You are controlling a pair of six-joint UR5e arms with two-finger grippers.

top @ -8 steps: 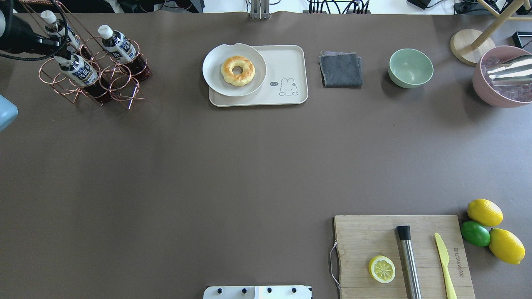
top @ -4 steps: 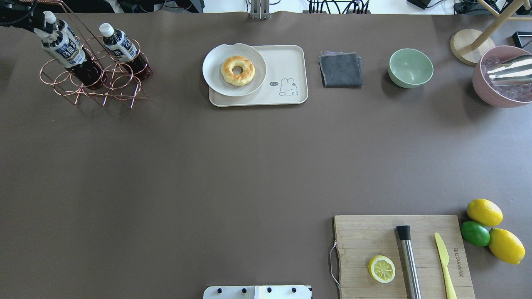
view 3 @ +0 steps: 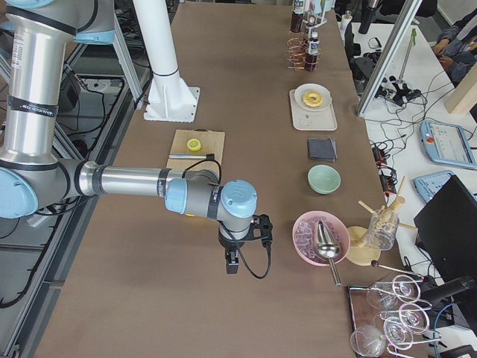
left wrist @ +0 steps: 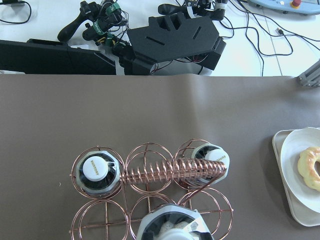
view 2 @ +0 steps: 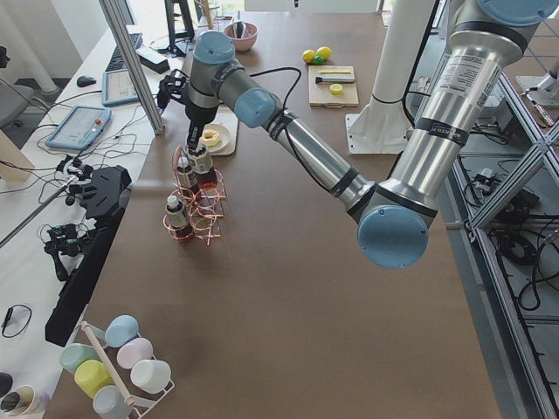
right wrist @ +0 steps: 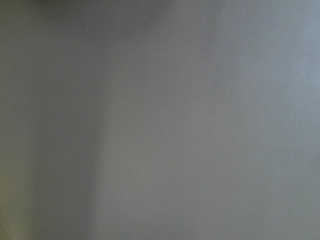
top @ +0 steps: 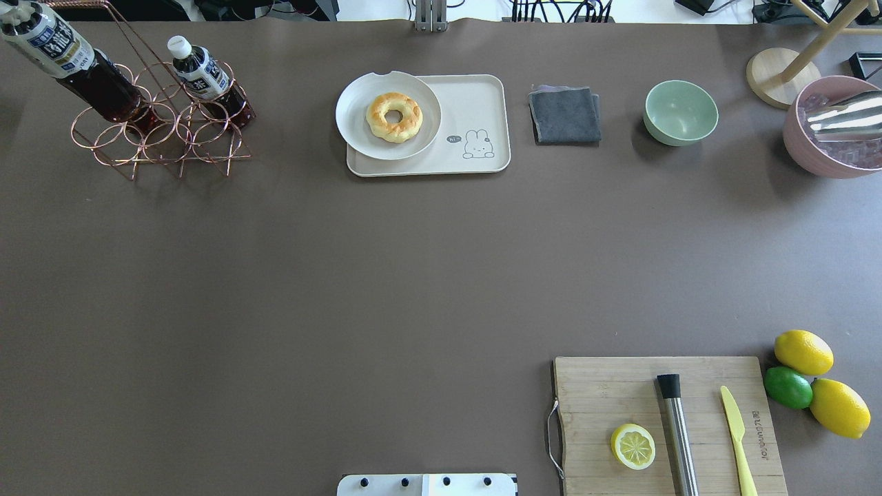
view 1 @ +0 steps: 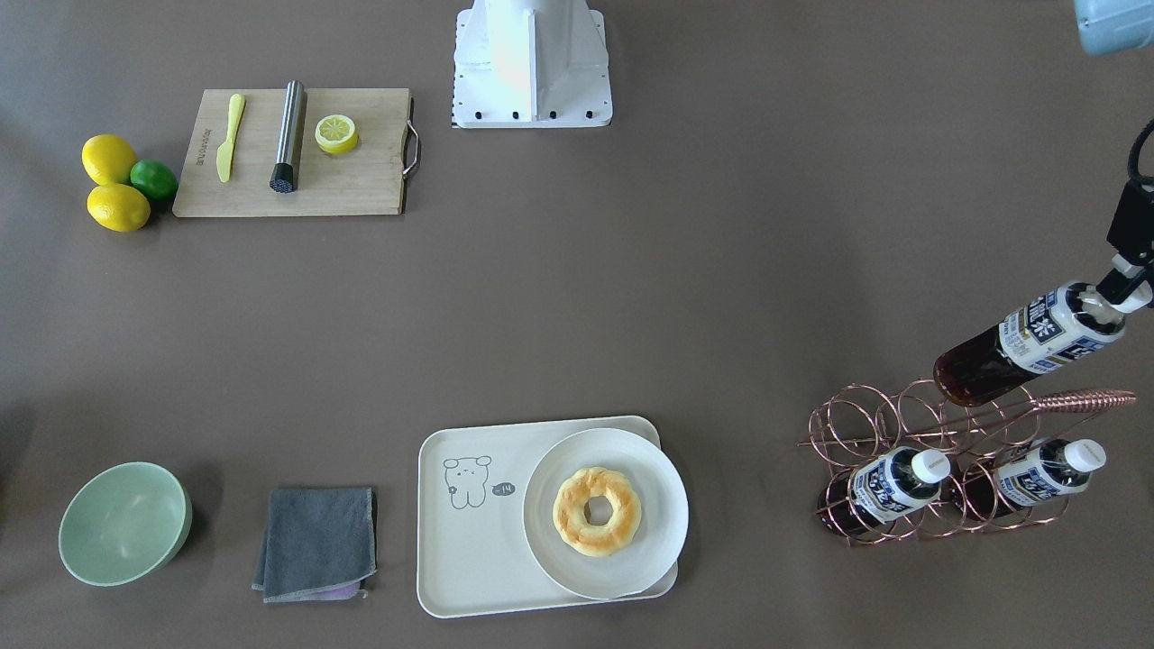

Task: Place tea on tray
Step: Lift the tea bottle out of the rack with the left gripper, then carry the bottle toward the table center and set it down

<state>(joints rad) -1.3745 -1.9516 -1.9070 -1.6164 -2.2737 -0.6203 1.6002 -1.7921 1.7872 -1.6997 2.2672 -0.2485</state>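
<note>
Next, my left gripper sets the tea bottle upright on bare table (view 1: 533,272) between the robot base and the cream tray and lets go of it there.
My left gripper (view 1: 1121,293) is shut on the white cap of a tea bottle (view 1: 1028,347) and holds it upright, its base just above the copper wire rack (view 1: 902,424). In the overhead view the bottle (top: 65,62) shows at the far left corner, with the gripper out of frame. Two more tea bottles (view 1: 888,487) (view 1: 1037,473) stand in the rack. The cream tray (view 1: 469,550) with the rabbit drawing lies to the rack's side, also in the overhead view (top: 482,103). My right gripper (view 3: 231,262) hangs low over bare table; I cannot tell its state.
A round white plate (view 1: 667,523) with a doughnut (view 1: 597,511) covers the tray's half nearest the rack. A grey cloth (view 1: 315,541) and a green bowl (view 1: 122,523) lie beyond the tray. A wooden board (view 1: 361,189) with knife, lemon half and muddler is near the robot base.
My left gripper has pulled the tea bottle up out of the rack's front ring, and the bottle has moved toward the far left corner in the overhead view. The rack shifted slightly.
</note>
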